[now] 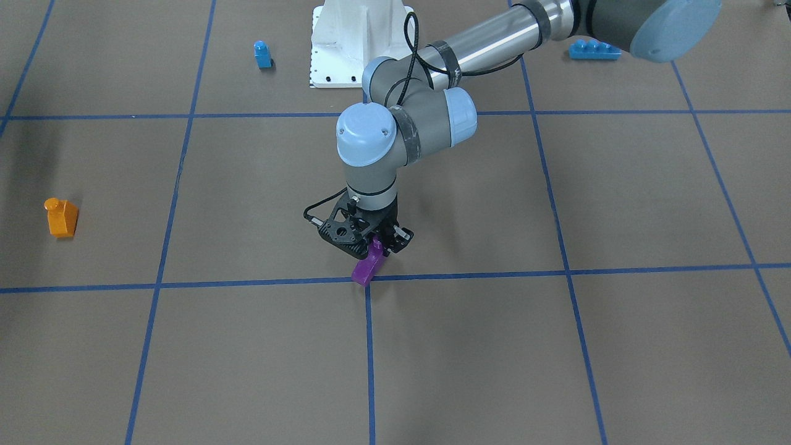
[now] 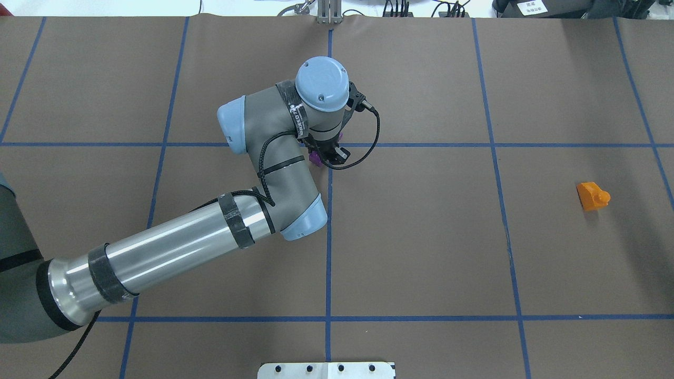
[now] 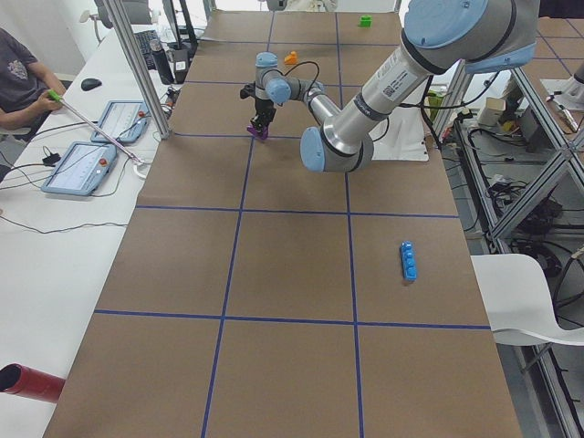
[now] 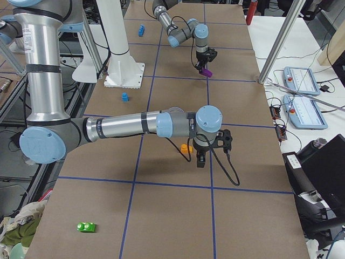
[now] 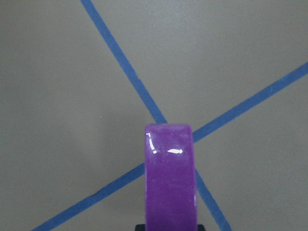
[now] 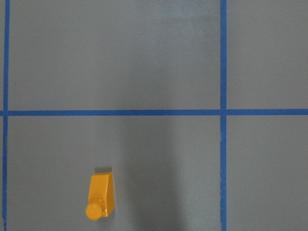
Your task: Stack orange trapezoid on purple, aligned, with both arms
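Note:
Next, my right gripper will go to the orange trapezoid's stud end [image 1: 56,208] [image 6: 97,204] and close there, so the trapezoid's other end sticks out below the fingers.
My left gripper [image 1: 377,249] is shut on the purple brick [image 1: 368,267] and holds it tilted, stud end up, over the tape crossing at the table's middle. The brick fills the lower part of the left wrist view [image 5: 171,183]. The orange trapezoid [image 1: 62,217] stands alone on the table far toward my right side; it also shows in the overhead view [image 2: 593,196] and the right wrist view [image 6: 101,195]. My right gripper [image 4: 201,158] hovers just beside and above the orange trapezoid; it shows only in the exterior right view, so I cannot tell whether it is open or shut.
A small blue one-stud brick [image 1: 262,54] and a long blue brick [image 1: 594,49] lie near the robot's white base [image 1: 346,55]. A green brick [image 4: 86,227] lies at the table's right end. Blue tape lines grid the brown table.

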`<action>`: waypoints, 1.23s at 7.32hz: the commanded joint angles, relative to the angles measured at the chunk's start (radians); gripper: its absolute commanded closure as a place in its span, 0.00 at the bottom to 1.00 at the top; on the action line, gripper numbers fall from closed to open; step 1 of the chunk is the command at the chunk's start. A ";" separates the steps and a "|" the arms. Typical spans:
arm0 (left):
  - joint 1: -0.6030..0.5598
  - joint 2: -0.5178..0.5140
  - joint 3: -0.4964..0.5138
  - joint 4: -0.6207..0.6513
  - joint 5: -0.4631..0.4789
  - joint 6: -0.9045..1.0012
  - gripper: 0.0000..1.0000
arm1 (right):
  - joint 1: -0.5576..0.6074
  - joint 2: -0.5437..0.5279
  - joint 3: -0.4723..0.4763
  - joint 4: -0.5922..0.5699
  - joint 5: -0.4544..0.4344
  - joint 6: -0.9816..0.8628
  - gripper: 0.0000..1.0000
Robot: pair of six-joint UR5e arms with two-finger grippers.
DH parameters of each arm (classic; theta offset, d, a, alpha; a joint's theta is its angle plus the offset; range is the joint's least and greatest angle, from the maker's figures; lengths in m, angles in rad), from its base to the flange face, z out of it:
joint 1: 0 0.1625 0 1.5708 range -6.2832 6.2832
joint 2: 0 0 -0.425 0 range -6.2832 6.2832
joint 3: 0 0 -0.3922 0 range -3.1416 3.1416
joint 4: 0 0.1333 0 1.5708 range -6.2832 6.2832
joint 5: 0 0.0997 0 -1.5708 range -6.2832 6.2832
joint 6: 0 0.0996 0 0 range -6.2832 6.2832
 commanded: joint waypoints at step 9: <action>-0.241 0.000 -0.088 0.051 -0.233 -0.009 0.00 | -0.277 -0.024 0.154 0.105 -0.151 0.406 0.00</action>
